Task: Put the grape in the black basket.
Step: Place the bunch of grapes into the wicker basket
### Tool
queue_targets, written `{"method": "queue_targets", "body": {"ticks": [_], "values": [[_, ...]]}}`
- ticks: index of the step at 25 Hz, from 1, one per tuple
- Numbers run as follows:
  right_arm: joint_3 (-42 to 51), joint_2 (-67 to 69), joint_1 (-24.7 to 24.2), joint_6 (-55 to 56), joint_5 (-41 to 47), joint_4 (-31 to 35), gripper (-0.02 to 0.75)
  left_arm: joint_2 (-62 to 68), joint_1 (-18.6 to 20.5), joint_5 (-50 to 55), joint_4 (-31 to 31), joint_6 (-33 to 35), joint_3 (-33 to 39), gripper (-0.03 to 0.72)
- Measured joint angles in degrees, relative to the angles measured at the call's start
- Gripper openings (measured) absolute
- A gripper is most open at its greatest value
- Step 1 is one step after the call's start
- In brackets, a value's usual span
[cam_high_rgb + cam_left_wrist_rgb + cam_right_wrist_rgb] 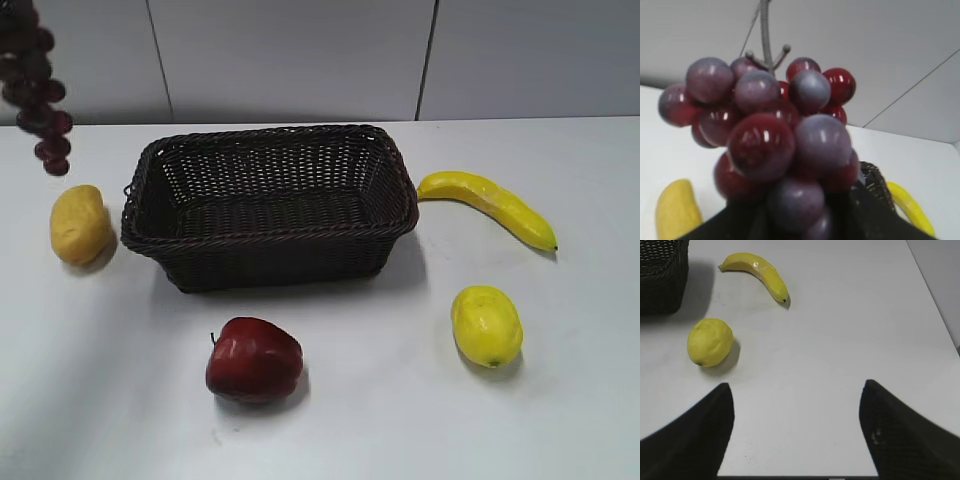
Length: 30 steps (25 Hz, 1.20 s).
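Note:
I will use my left gripper to release the grape, setting it free in the black basket's half nearer the yellow potato-like fruit [231, 197].
The grape bunch [38, 95] hangs in the air at the far upper left of the exterior view, left of and above the black basket [270, 205]. In the left wrist view the grape [775, 145] fills the frame, held between the dark jaws of my left gripper [795, 220], which is shut on it. The basket's rim [875, 182] shows beyond it. The left gripper itself is out of the exterior view. My right gripper [796, 430] is open and empty over bare table, and does not show in the exterior view.
A yellow potato-like fruit [80, 225] lies left of the basket. A red apple [253, 360] lies in front of it. A lemon [487, 325] and a banana [490, 205] lie to its right; both also show in the right wrist view, lemon [710, 341], banana [760, 274].

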Motion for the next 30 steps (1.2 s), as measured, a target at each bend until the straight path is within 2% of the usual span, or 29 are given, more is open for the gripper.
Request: {"method": "queue_targets", "body": {"ticks": [4, 12, 17, 24, 25, 28, 30], "values": [[0.0, 0.0, 0.0, 0.0, 0.0, 0.0, 0.593, 5.3, -6.1, -3.6, -0.1, 0.0, -4.7, 0.293], [0.0, 0.0, 0.0, 0.0, -0.1, 0.0, 0.593, 20.7, -16.0, -11.3, 1.0, 3.1, -5.4, 0.289], [0.0, 0.0, 0.0, 0.0, -0.1, 0.0, 0.593, 31.4, -18.2, -13.5, 1.8, 5.8, -5.4, 0.289], [0.0, 0.0, 0.0, 0.0, -0.1, 0.0, 0.593, 38.2, -18.2, -11.4, 2.0, 7.3, -5.4, 0.299], [0.0, 0.0, 0.0, 0.0, -0.1, 0.0, 0.593, 38.2, -18.2, -10.7, 2.0, 7.9, -5.4, 0.334], [0.0, 0.0, 0.0, 0.0, -0.1, 0.0, 0.593, 38.2, -18.2, -9.6, 1.7, 8.8, -5.4, 0.551], [0.0, 0.0, 0.0, 0.0, -0.1, 0.0, 0.593, 38.1, -18.2, -8.6, 1.6, 9.0, -5.5, 0.617]]}}
